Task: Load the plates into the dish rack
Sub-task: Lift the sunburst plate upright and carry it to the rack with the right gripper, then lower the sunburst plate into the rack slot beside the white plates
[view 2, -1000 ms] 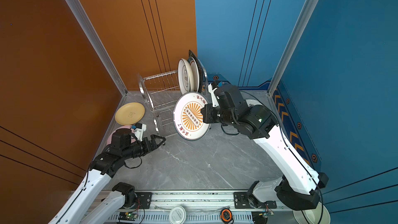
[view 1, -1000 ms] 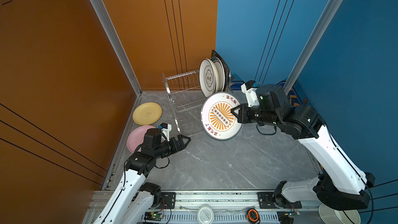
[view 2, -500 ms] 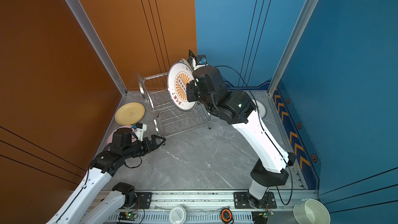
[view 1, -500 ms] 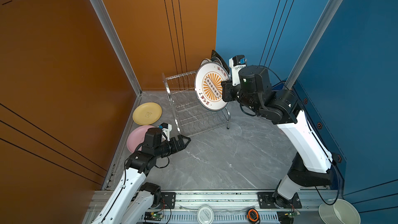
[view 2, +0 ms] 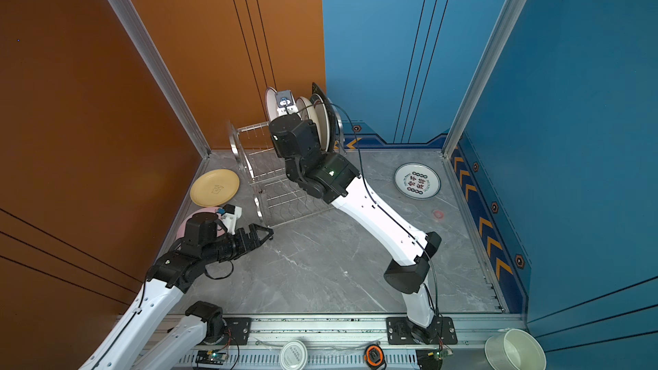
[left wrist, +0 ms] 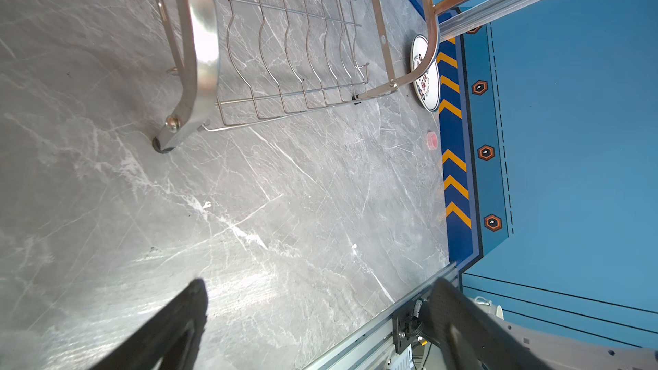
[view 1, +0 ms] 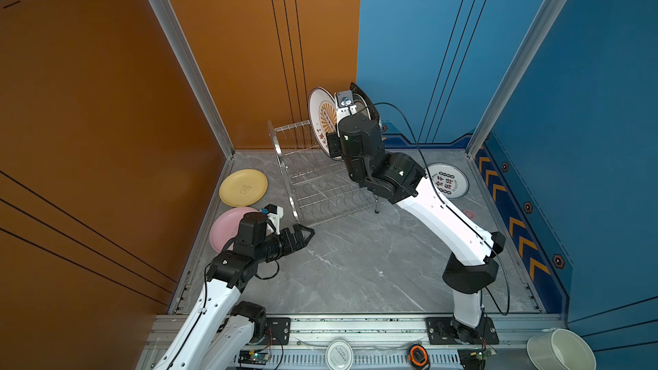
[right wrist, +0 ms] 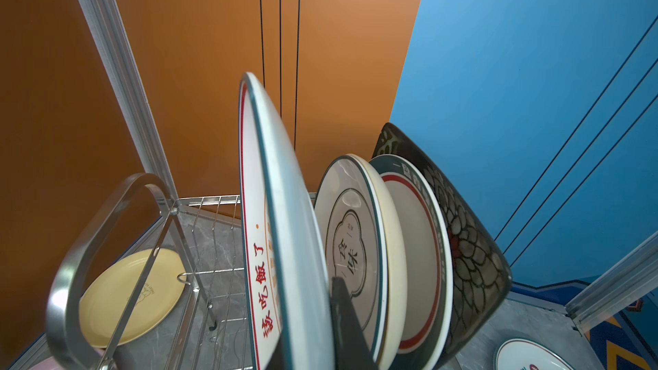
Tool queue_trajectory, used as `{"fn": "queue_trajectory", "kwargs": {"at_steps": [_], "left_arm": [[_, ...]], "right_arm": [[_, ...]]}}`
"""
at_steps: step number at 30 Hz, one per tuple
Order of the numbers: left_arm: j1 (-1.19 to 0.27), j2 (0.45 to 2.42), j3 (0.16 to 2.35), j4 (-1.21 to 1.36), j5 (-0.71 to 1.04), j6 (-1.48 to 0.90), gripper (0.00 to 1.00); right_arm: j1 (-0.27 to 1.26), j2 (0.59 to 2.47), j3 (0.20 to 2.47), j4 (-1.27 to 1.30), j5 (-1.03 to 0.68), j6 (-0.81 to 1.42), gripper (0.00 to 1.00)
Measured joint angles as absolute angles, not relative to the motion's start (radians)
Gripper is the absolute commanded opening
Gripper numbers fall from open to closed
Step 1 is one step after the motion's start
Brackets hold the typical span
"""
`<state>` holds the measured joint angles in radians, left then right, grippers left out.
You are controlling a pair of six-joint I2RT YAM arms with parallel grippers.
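My right gripper should set the white sunburst plate down on edge in the upper level [view 1: 337, 128] [right wrist: 317, 267] beside the standing green-rimmed plate.
My right gripper [right wrist: 313, 343] is shut on the rim of a white sunburst plate [view 1: 322, 119] [right wrist: 281, 243], held on edge over the upper tier of the dish rack [view 1: 313, 186] [right wrist: 71, 279]. Beside it several plates stand in the rack, ending with the black floral plate [right wrist: 470, 243]. Its lower edge is hidden. A yellow plate [view 1: 243, 187], a pink plate [view 1: 224, 229] and a white plate with characters [view 1: 447, 180] lie flat on the floor. My left gripper [view 1: 308, 233] [left wrist: 318, 284] hangs open and empty by the rack's front left foot.
A white bucket [view 1: 559, 348], a small round lid [view 1: 339, 352] and an orange tape measure [view 1: 417, 354] sit on the front rail. A small pink spot [view 1: 469, 213] marks the floor at right. Orange and blue walls close in behind the rack.
My right arm has lifted the sunburst plate from in front of the rack up and back to the upper tier, turning it on edge. The left arm has not moved.
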<state>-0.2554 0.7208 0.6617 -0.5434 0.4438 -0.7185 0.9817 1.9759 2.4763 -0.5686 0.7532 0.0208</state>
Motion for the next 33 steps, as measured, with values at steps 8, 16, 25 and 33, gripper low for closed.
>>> {"fn": "queue_trajectory", "kwargs": {"at_steps": [8, 16, 25, 33], "left_arm": [[-0.255, 0.723, 0.662, -0.543, 0.427, -0.719, 0.98], [-0.255, 0.737, 0.662, -0.543, 0.418, -0.719, 0.98], [-0.257, 0.731, 0.662, -0.543, 0.406, -0.719, 0.98], [-0.284, 0.701, 0.661, -0.543, 0.383, -0.730, 0.98]], "right_arm": [[0.962, 2.066, 2.516, -0.476, 0.810, -0.072, 0.00], [0.912, 2.093, 2.518, -0.453, 0.818, -0.093, 0.00], [0.895, 2.128, 2.518, -0.462, 0.816, -0.079, 0.00], [0.884, 2.132, 2.515, -0.490, 0.813, -0.044, 0.00]]}}
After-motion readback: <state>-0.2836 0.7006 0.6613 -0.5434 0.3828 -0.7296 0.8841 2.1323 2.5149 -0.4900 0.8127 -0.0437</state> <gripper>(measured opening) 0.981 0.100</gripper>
